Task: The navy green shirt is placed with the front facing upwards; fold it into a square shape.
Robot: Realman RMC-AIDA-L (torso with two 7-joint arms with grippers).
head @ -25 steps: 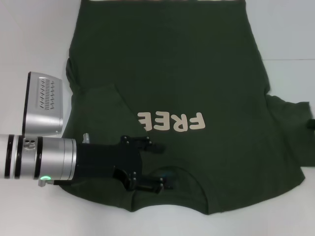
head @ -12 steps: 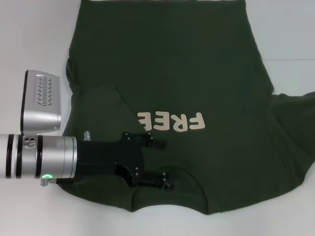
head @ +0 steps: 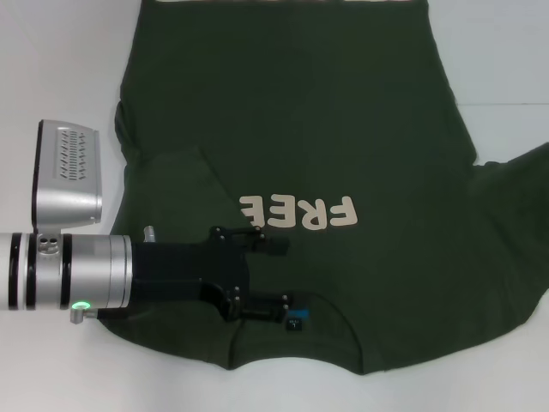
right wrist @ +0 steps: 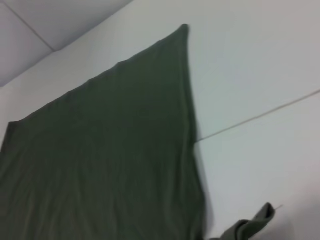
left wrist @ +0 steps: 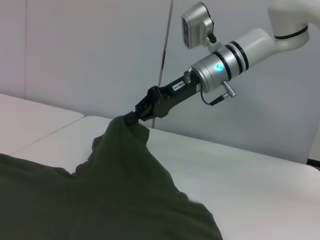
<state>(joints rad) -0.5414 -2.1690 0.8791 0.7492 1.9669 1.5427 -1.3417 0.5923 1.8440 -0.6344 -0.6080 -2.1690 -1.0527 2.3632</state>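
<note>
The raised sleeve's cuff, now held up off the table, will be let go by my right gripper on the shirt's chest (head: 386,196) beside the F of the lettering.
The navy green shirt (head: 300,129) lies spread on the white table, front up, with cream "FREE" lettering (head: 297,212) on the chest. Its left sleeve is folded in over the body. My left gripper (head: 287,283) hovers open over the collar, beside the small blue neck label (head: 298,312). In the left wrist view my right gripper (left wrist: 132,119) is shut on the right sleeve (left wrist: 122,137) and holds it raised off the table. That gripper is outside the head view, where the sleeve (head: 515,172) rises to the right edge. The right wrist view shows the shirt's body (right wrist: 100,165).
The white table (head: 51,69) has bare surface on both sides of the shirt, with a thin seam line (right wrist: 260,116) across it. A pale wall (left wrist: 75,50) stands behind the table in the left wrist view.
The right sleeve, already gripped a second ago, has been lifted higher, and its end is now past the right edge. My left gripper edged away from the collar, and the blue label now shows.
</note>
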